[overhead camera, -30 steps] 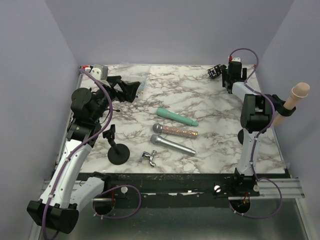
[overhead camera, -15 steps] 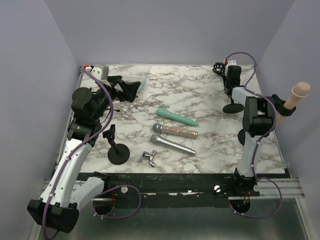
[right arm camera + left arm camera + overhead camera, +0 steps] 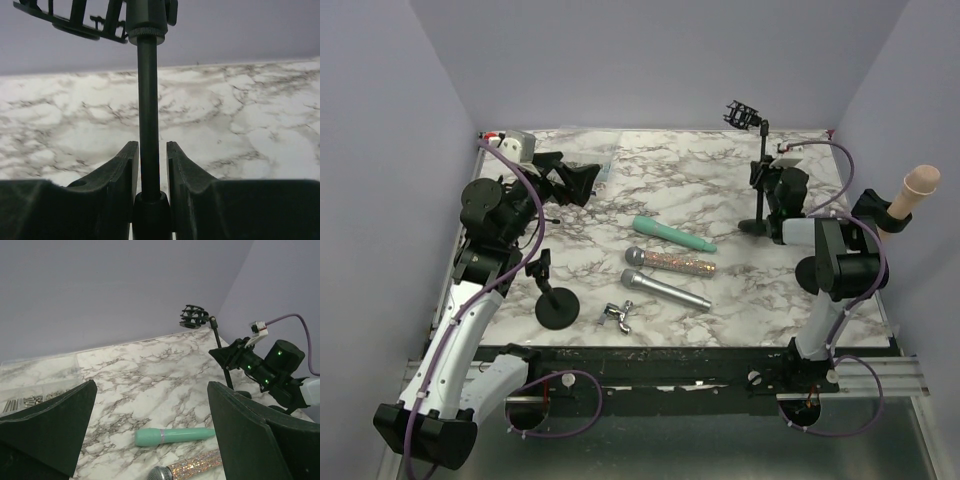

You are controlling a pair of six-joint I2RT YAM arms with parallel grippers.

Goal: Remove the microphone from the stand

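Note:
I will set the microphone stand down with my right gripper on the marble [image 3: 736,219] just behind the thin end of the teal microphone.
My right gripper [image 3: 764,186] [image 3: 148,145] is shut on the thicker collar of the thin black pole of a microphone stand [image 3: 761,150] [image 3: 148,95]. The stand is held tilted at the right of the table, and the black cradle [image 3: 743,113] [image 3: 194,317] at its top holds nothing. Three microphones lie flat mid-table: a teal one [image 3: 672,235] [image 3: 175,436], a glitter one [image 3: 670,262] [image 3: 195,466] and a silver one [image 3: 665,289]. My left gripper [image 3: 575,180] [image 3: 151,390] hangs open above the back left, holding nothing.
A second short black stand [image 3: 554,300] with a round base stands near the front left. A small metal clip [image 3: 619,316] lies beside it. A clear box of screws [image 3: 30,400] sits at the back left. A skin-coloured peg [image 3: 910,195] sticks up beyond the right edge.
The right gripper closed on the stand's pole, then carried it from the back right corner forward and left. The stand is still tilted. The left arm has barely moved.

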